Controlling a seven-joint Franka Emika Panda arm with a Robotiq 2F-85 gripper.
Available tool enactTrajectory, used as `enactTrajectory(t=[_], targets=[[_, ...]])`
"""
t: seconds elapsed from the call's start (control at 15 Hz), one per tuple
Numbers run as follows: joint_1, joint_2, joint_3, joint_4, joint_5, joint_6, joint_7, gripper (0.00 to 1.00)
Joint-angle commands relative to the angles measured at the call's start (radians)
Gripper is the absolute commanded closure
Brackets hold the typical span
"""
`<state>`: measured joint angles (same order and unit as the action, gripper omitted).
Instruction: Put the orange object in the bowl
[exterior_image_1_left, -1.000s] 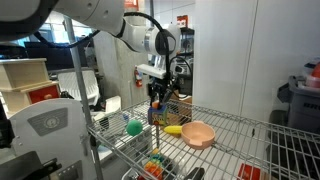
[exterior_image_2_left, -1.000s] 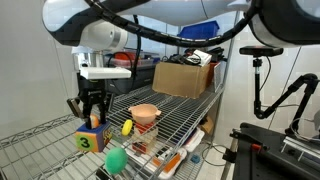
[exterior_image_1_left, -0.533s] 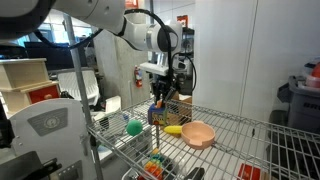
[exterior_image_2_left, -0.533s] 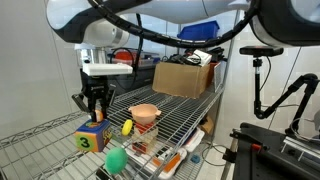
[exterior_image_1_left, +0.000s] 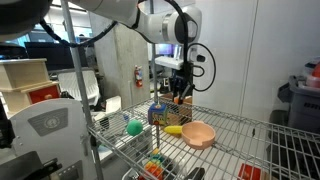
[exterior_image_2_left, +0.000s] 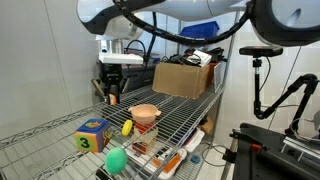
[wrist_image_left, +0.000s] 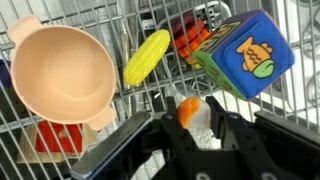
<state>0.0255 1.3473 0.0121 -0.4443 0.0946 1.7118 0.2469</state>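
Observation:
Next, I let go of the small orange object on the bottom of the salmon-pink bowl (exterior_image_1_left: 196, 136) (wrist_image_left: 66, 76), next to the yellow corn-like piece. The orange object is still well above the shelf.
My gripper (wrist_image_left: 197, 117) is shut on the small orange object (wrist_image_left: 187, 109), which shows between the fingers in the wrist view. In both exterior views the gripper (exterior_image_1_left: 181, 97) (exterior_image_2_left: 112, 97) hangs well above the wire shelf. The salmon-pink bowl (wrist_image_left: 55, 72) lies at the upper left in the wrist view. It also shows in both exterior views (exterior_image_1_left: 198, 134) (exterior_image_2_left: 145, 113), resting on the shelf to the side of the gripper. The orange object is just visible at the fingertips in an exterior view (exterior_image_2_left: 113, 99).
A colourful number cube (wrist_image_left: 245, 57) (exterior_image_2_left: 92, 136) (exterior_image_1_left: 159, 115), a yellow corn-like piece (wrist_image_left: 146, 57) (exterior_image_2_left: 127, 127) (exterior_image_1_left: 174, 130) and a green ball (exterior_image_2_left: 116, 159) (exterior_image_1_left: 134, 127) lie on the wire shelf (exterior_image_2_left: 60, 140). A cardboard box (exterior_image_2_left: 182, 79) stands at the back.
The gripper has risen from the cube's top with the orange object in it and has moved sideways toward the bowl. The cube, corn piece and bowl have not moved.

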Motion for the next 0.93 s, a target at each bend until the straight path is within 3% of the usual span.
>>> enactTrajectory(t=[0.0,0.33,0.87], targets=[[-0.073,-0.019,0.018,-0.033,0.030,-0.035,0.037,0.91],[-0.147,0.026,0.020,0.024,0.054,-0.136,0.067,0.91],[-0.175,0.088,0.024,0.028,0.088,-0.171,0.123,0.91]])
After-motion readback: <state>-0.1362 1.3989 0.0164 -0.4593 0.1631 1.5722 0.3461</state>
